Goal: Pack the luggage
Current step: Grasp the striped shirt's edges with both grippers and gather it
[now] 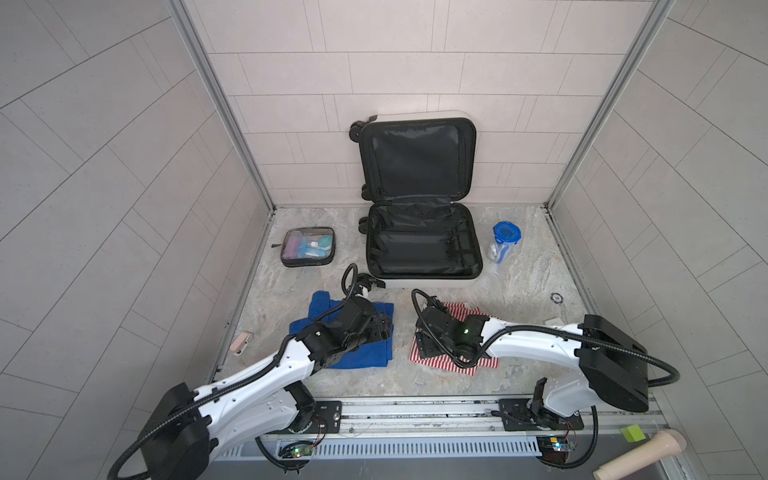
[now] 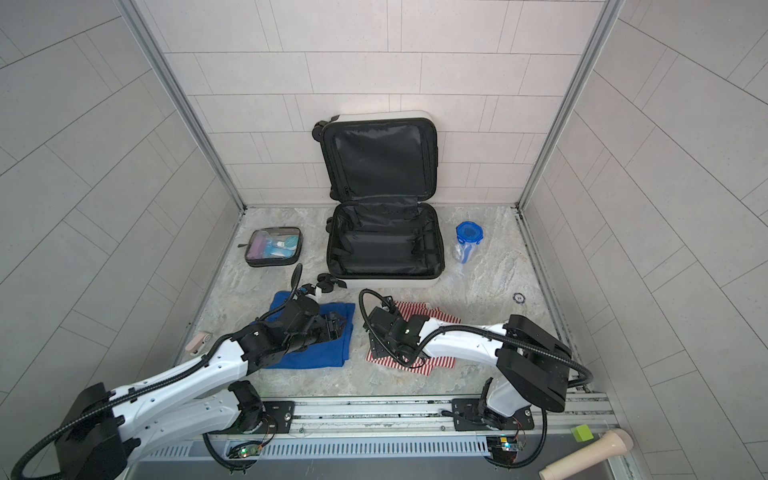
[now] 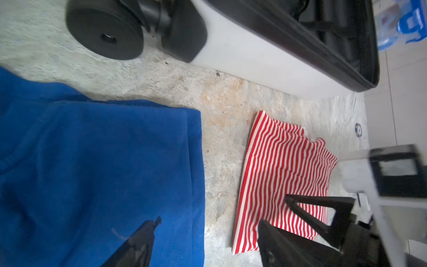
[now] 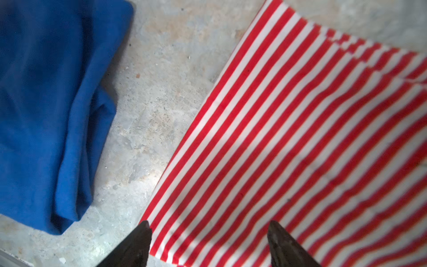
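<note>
The red-and-white striped cloth is next for my right gripper to take hold of. It should close on its side edge (image 1: 493, 360) farthest from the blue cloth.
The luggage (image 1: 419, 249) (image 2: 386, 245) lies open at the back of the floor, its lid leaning on the wall and its black lining bare. In the left wrist view its white shell (image 3: 242, 60) and a black wheel (image 3: 104, 34) show. A blue cloth (image 1: 365, 353) (image 2: 324, 353) (image 3: 92, 173) (image 4: 46, 104) lies front left. My left gripper (image 1: 384, 328) (image 2: 338, 326) (image 3: 209, 221) hovers open over its right edge, holding nothing. A red-and-white striped cloth (image 1: 453, 309) (image 2: 415, 309) (image 3: 277, 161) (image 4: 300, 138) lies front right. My right gripper (image 1: 422, 345) (image 2: 376, 349) (image 4: 209, 222) stands open over its left edge.
A clear toiletry pouch (image 1: 308, 247) lies left of the luggage. A blue-lidded container (image 1: 506, 232) stands to its right. A pink object (image 1: 241, 343) sits by the left wall, a small round disc (image 1: 557, 297) near the right wall. Tiled walls close three sides.
</note>
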`<state>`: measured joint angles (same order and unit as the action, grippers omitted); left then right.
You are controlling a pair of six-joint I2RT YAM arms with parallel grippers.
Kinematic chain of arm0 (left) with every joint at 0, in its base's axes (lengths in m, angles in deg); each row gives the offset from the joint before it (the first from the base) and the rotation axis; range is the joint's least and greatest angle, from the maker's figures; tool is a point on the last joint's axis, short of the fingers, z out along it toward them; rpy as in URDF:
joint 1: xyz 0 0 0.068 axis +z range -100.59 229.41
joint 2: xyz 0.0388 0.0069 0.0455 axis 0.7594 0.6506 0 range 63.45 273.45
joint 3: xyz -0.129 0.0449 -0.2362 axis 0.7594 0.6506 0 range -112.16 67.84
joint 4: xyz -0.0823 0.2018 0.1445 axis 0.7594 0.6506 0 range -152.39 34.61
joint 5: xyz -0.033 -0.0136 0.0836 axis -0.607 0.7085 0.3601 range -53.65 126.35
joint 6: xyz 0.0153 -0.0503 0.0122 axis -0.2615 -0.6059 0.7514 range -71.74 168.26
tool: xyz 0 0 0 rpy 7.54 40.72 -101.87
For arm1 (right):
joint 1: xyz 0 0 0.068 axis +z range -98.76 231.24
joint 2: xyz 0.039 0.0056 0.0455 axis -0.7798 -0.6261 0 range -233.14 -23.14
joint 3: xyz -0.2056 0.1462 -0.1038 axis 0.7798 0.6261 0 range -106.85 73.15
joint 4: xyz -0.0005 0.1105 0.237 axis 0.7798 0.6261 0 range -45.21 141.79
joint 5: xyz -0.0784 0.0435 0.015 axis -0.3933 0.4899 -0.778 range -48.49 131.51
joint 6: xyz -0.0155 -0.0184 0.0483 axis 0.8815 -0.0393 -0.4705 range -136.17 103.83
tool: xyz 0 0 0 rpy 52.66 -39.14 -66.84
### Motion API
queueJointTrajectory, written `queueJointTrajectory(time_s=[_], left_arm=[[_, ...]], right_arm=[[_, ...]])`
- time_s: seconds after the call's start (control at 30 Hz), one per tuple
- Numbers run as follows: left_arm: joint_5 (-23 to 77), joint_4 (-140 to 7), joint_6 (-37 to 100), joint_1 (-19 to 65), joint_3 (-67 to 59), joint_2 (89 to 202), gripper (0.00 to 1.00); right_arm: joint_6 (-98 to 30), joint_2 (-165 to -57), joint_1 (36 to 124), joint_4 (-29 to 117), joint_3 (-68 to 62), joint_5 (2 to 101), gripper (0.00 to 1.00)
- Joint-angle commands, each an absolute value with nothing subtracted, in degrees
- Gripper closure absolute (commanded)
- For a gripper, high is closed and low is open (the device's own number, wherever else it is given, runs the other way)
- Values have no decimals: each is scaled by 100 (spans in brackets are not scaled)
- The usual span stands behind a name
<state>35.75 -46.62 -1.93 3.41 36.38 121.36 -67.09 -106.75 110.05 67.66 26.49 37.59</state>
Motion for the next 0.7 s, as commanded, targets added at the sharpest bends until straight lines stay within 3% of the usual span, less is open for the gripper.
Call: queueJointTrajectory(time_s=[0.0,0.23,0.67], left_arm=[[3101,-4780,182,359,3202,12556,26],[2581,-4910,433,267,2582,13629,28],[2615,-5333,283,-147,2404,14440,28]], right_arm=[[-6676,-10227,10978,7618,2369,3137,16],[-6780,-9405,10561,8343,2737,2752,14],[-6769,-7126,8336,8348,4474,3895,7]])
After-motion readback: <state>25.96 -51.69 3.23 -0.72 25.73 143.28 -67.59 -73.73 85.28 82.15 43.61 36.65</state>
